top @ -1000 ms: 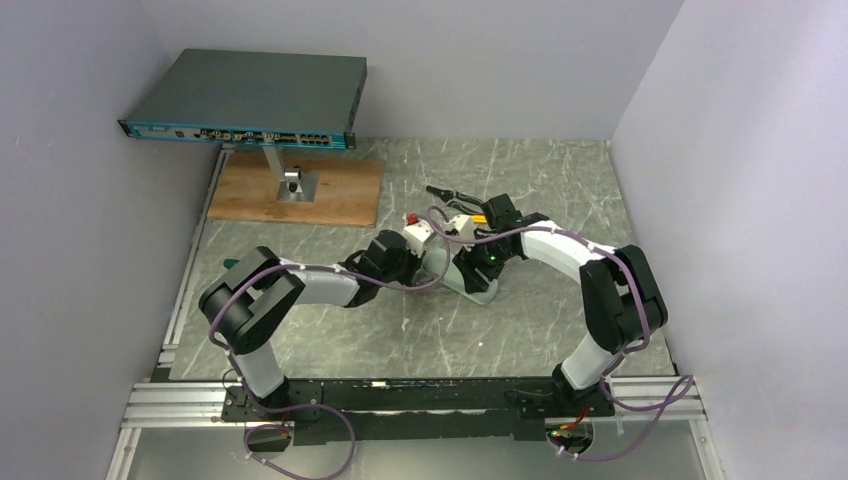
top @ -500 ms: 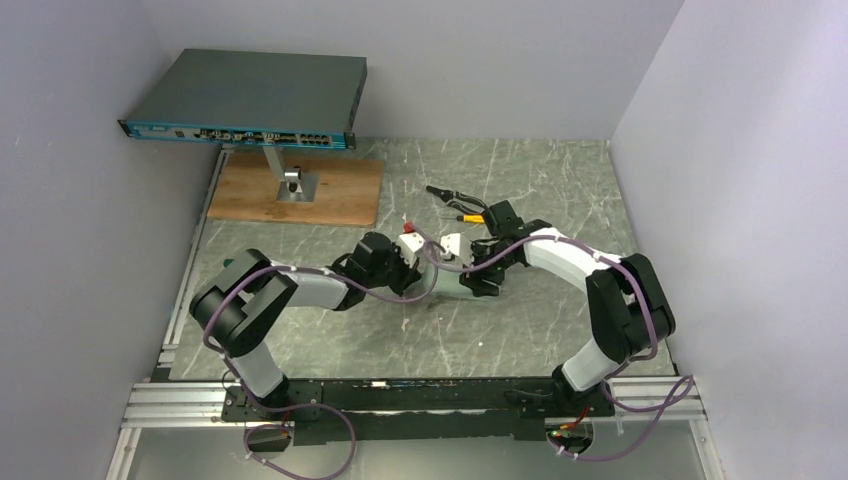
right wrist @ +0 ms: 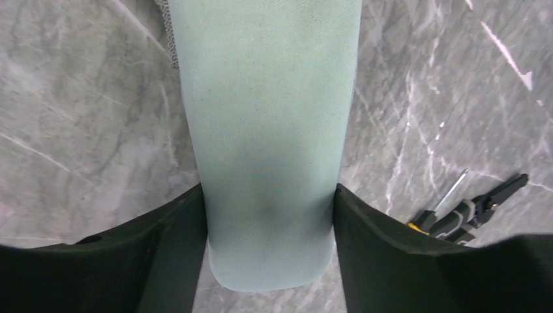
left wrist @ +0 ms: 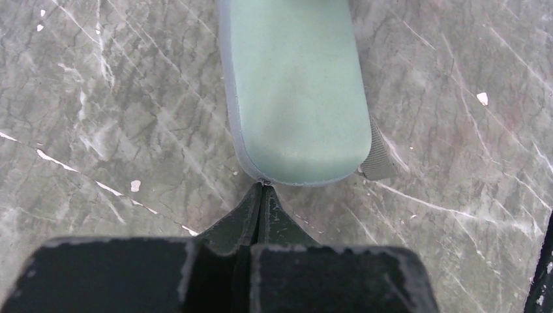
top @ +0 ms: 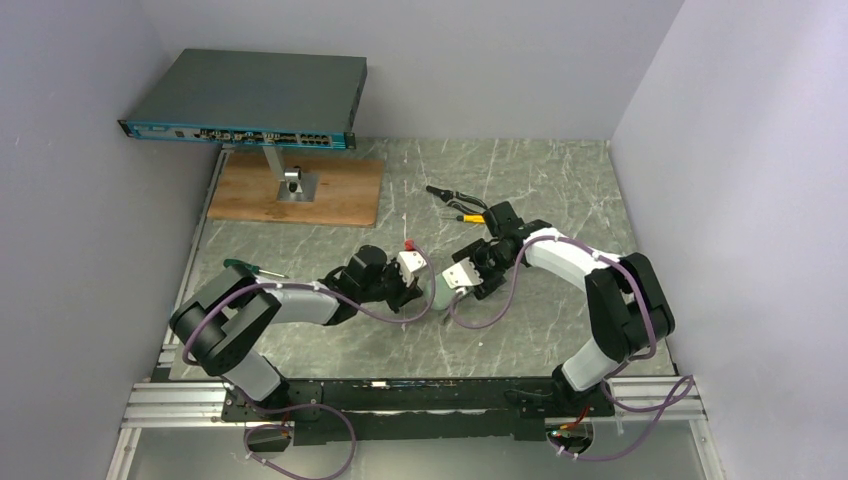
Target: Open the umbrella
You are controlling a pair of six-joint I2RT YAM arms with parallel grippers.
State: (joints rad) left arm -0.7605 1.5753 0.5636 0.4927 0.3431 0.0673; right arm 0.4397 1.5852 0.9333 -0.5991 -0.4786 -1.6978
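Observation:
The case's end farthest from the metal tab is clamped in my right gripper, so I need to let it go and pinch the case's middle [right wrist: 267,72] to keep it steady.
The umbrella itself is hidden; only a pale grey-green oval case [top: 441,293] shows, held just above the marble table. My left gripper [left wrist: 263,185] is shut, its tips pinching a tiny metal tab at the seam on the case's rounded end [left wrist: 297,91]. A grey strap [left wrist: 377,153] sticks out beside that end. My right gripper [right wrist: 270,215] is open around the other end of the case [right wrist: 267,130], with one finger [right wrist: 176,248] against each side. In the top view the left gripper [top: 424,298] and right gripper [top: 468,290] face each other across the case.
A network switch [top: 245,100] stands on a post over a wooden board [top: 330,190] at the back left. Black and yellow hand tools [top: 455,203] lie behind the right arm and also show in the right wrist view [right wrist: 469,208]. A green-handled tool [top: 250,267] lies at the left.
The left gripper has shifted toward the near edge, and the right gripper has turned nearly in place as the case swung round. The left arm has drawn back and risen slightly, and the right gripper has turned almost in place.

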